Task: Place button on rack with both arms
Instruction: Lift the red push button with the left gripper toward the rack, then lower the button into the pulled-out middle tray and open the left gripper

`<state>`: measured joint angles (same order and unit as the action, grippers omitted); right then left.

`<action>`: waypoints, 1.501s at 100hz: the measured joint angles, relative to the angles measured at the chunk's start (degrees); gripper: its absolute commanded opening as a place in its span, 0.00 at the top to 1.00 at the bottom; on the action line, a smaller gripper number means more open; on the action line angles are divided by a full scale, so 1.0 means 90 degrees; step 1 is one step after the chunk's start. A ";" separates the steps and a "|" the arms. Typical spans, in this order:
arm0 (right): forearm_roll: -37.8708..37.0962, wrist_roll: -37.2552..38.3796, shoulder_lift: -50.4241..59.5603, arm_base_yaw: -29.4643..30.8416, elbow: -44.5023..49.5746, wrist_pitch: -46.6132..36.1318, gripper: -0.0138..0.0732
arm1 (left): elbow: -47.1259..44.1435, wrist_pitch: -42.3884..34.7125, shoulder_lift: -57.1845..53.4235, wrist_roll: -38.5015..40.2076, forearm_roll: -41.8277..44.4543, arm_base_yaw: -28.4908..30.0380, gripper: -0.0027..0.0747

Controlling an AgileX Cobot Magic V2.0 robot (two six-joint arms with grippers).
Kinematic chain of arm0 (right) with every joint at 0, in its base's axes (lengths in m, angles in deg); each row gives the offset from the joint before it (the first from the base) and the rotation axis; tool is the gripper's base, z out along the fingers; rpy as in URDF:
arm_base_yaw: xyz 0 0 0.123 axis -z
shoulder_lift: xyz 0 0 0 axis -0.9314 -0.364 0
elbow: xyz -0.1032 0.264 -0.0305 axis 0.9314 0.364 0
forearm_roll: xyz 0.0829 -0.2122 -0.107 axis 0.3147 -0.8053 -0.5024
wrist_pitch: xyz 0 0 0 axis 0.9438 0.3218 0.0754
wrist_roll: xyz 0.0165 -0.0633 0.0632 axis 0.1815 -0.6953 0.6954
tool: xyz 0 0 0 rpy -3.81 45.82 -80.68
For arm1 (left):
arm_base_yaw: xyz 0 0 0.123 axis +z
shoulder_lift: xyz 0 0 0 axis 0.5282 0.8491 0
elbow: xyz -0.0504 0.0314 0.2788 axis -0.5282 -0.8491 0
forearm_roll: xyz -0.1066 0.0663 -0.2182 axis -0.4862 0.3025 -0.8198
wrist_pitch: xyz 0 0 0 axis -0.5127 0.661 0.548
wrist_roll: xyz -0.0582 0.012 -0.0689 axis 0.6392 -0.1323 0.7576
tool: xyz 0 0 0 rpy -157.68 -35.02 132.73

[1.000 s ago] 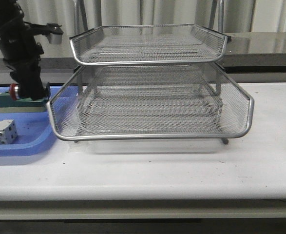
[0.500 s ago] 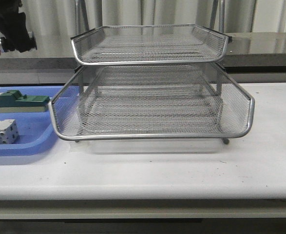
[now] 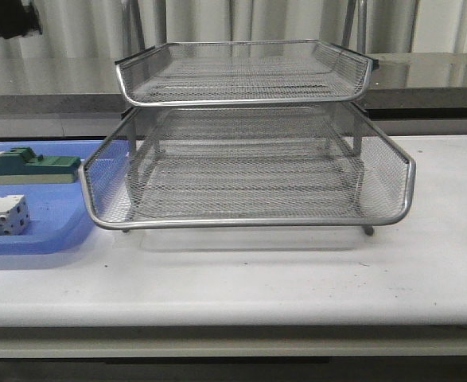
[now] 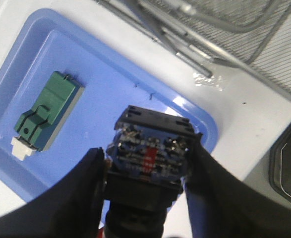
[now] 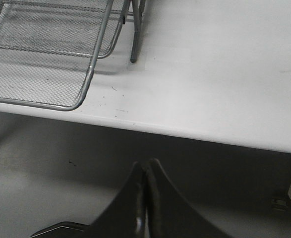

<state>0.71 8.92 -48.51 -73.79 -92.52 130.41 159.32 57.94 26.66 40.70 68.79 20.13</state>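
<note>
I will use my left gripper to set the button down near the middle of the rack's lower mesh level (image 3: 234, 178).
In the left wrist view my left gripper (image 4: 149, 154) is shut on the button (image 4: 152, 130), and its black fingers (image 4: 88, 191) press both sides of the black body. The button's blue rear part with metal screws faces the camera, and its red head is hidden. It hangs high above the blue tray (image 4: 110, 89). The silver wire-mesh rack (image 3: 249, 159) stands mid-table, its tiers bare. Only a bit of the left arm (image 3: 6, 20) shows in the front view's top left corner. My right gripper (image 5: 146, 171) is shut on nothing, raised out past the table's front edge near a rack corner (image 5: 81, 84).
The blue tray (image 3: 50, 231) lies left of the rack and holds a green block (image 3: 34, 165) and a white terminal block (image 3: 2, 216). The green block (image 4: 46, 116) also shows under the left wrist. White tabletop (image 5: 219, 64) stretches right of the rack.
My left arm has risen from the blue tray with the button. It climbed up and left until it is nearly out of the front view. The green block stays in the tray.
</note>
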 measured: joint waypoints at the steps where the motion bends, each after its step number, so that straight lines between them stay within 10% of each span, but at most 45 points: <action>1: 0.0000 0.0000 0.0000 0.0000 0.0000 0.0000 0.92 | -0.0041 0.0011 -0.0027 0.0028 0.0000 -0.0052 0.88; 57: 0.0000 0.0000 0.0000 0.0000 0.0000 0.0000 0.92 | -0.0489 -0.0051 0.0091 0.0259 -0.0416 -0.2614 0.96; 102: 0.0000 0.0000 0.0000 0.0000 0.0000 0.0000 0.92 | -0.0489 -0.1313 0.1237 0.0259 -0.0547 -0.2977 0.94; 135: 0.0000 0.0000 0.0000 0.0000 0.0000 0.0000 0.92 | -0.0489 -0.1161 0.1519 0.0262 -0.0674 -0.2977 0.29; 150: 0.0000 0.0000 0.0000 0.0000 0.0000 0.0000 0.92 | -0.0489 -0.1161 0.1519 0.0262 -0.0698 -0.2977 0.25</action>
<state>0.71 8.92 -48.51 -73.79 -92.52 130.41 154.92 47.49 40.34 43.06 62.51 -6.67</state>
